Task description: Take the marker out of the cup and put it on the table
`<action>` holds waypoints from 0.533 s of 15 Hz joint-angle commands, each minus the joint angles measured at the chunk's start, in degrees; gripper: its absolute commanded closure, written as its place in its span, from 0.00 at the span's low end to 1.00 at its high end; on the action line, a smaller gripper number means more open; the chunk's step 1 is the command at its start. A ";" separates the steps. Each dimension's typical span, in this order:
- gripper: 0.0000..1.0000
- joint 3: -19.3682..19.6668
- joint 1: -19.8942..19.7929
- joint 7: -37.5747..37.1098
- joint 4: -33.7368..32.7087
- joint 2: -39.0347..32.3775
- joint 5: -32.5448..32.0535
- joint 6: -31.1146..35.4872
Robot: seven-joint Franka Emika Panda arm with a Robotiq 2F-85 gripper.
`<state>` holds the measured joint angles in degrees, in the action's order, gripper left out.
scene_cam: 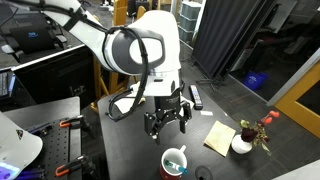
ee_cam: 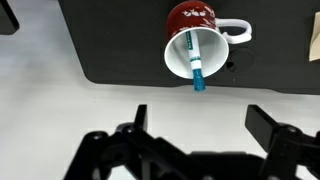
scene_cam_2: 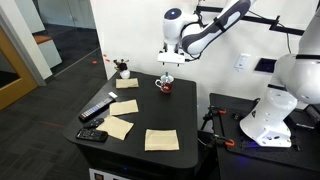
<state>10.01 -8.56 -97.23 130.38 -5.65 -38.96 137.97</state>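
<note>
The marker's raised end (scene_cam: 181, 169) (ee_cam: 198, 79) sticks out over the cup's rim, and my gripper needs to go there next and close on it.
The cup (ee_cam: 195, 28) is red outside and white inside, with a white handle. It stands on the black table (ee_cam: 120, 40) near its edge. The teal-green marker (ee_cam: 193, 62) leans inside it, and its tip sticks out over the rim. The cup also shows in both exterior views (scene_cam: 175, 160) (scene_cam_2: 164, 85). My gripper (ee_cam: 205, 125) is open and empty. It hangs above the cup and clear of it, as both exterior views show (scene_cam: 166, 122) (scene_cam_2: 168, 62).
Pale yellow paper notes (scene_cam_2: 126, 106) (scene_cam_2: 161, 139) (scene_cam: 220, 137) lie on the table (scene_cam_2: 180, 112). A long black bar (scene_cam_2: 98, 108) and a black device (scene_cam_2: 92, 135) lie at one side. A white pot with red flowers (scene_cam_2: 123, 70) (scene_cam: 243, 140) stands at a corner.
</note>
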 commanded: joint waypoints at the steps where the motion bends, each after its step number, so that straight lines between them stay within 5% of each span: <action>1: 0.00 1.27 0.16 -2.98 -0.10 -1.71 -2.57 1.91; 8: 0.00 3.44 -1.13 2.36 0.17 -5.02 -1.03 6.48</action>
<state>12.36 -8.87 -97.77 130.40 -9.31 -40.06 140.66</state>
